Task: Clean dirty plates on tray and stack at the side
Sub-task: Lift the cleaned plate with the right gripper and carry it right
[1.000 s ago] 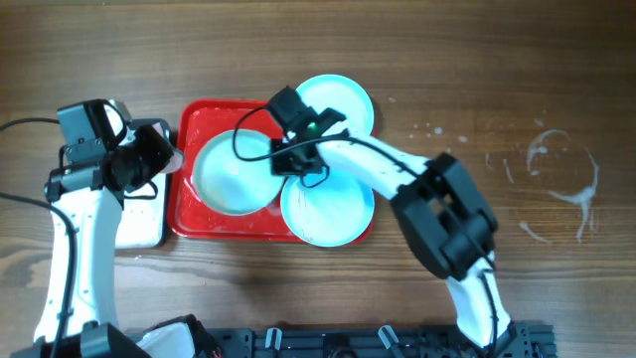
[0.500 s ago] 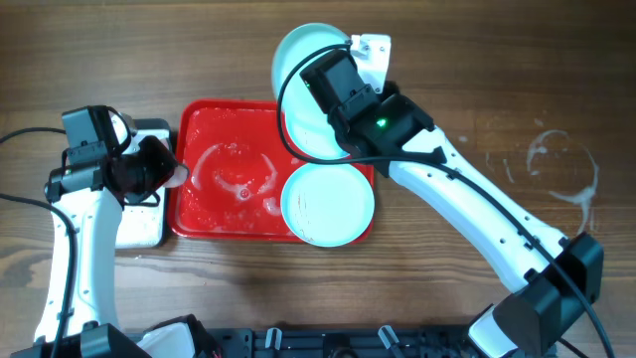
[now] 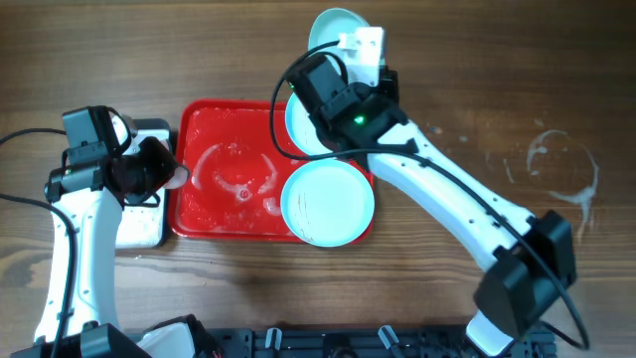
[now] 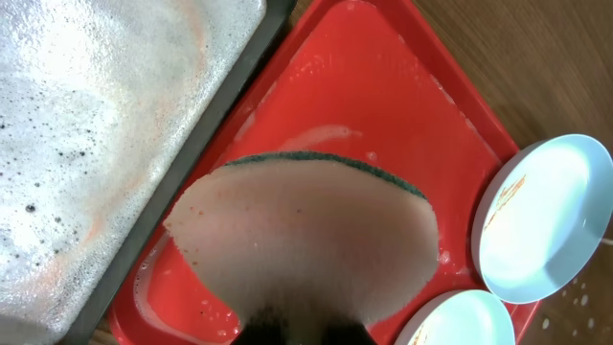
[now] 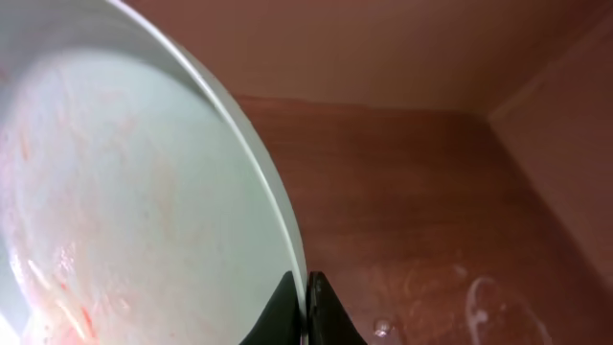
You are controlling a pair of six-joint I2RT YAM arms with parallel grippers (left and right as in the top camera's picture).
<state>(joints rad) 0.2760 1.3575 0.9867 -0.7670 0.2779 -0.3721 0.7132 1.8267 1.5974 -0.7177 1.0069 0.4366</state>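
Next, my right gripper releases the third plate on the wet white rings marking the bare wood [image 3: 560, 175] [image 5: 515, 339].
The red tray [image 3: 224, 214] is wet with soapy streaks and also shows in the left wrist view [image 4: 364, 86]. One mint-blue plate [image 3: 328, 204] lies at its near right corner. A second plate [image 3: 295, 124] sits at its far right corner, mostly hidden under my right arm. My right gripper [image 3: 343, 42] is shut on the rim of a third plate [image 3: 331, 25], held tilted above the table behind the tray. Its face [image 5: 124, 163] has reddish smears, and the fingers [image 5: 306, 297] pinch its edge. My left gripper [image 3: 164, 169] is shut on a pale sponge [image 4: 306, 240] above the tray's left edge.
A black-rimmed metal pan [image 3: 139, 234] of foamy water stands left of the tray, its rim [image 4: 206, 144] right beside the sponge. Both tray plates also show in the left wrist view [image 4: 546, 216] [image 4: 460, 321]. Wet white rings mark the wood at the right [image 3: 556, 189].
My right gripper has carried the plate farther back from the tray and tipped it steeper. The left arm and sponge have not moved.
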